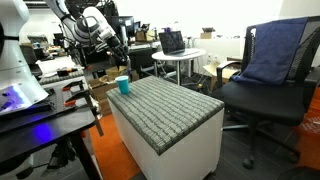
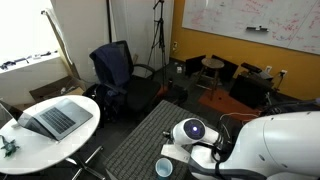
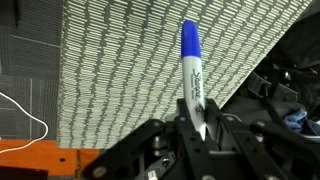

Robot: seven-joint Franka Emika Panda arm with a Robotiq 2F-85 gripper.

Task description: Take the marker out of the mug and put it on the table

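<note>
The marker will go down from my gripper onto the grey woven top (image 1: 153, 86) between the mug and the black office chair.
My gripper (image 3: 197, 118) is shut on the marker (image 3: 192, 62), a light barrel with dark print and a blue cap that points away from the jaws. Behind it lies the table's grey woven top (image 3: 110, 60). In an exterior view the gripper (image 1: 117, 47) hangs well above the teal-blue mug (image 1: 123, 85), which stands on the table (image 1: 172, 108) at its far left corner. The mug (image 2: 164, 167) and the table top (image 2: 140, 140) also show in an exterior view, where the arm's white body hides the gripper. The marker shows below the gripper in the first exterior view and is hidden in the second.
A round white table with a laptop (image 2: 55, 118) stands beside the cabinet. A black office chair with a blue cloth (image 1: 268, 70) is on its other side. A black desk (image 1: 40, 115) holds gear near the arm's base. An orange floor strip (image 3: 40, 160) borders the table.
</note>
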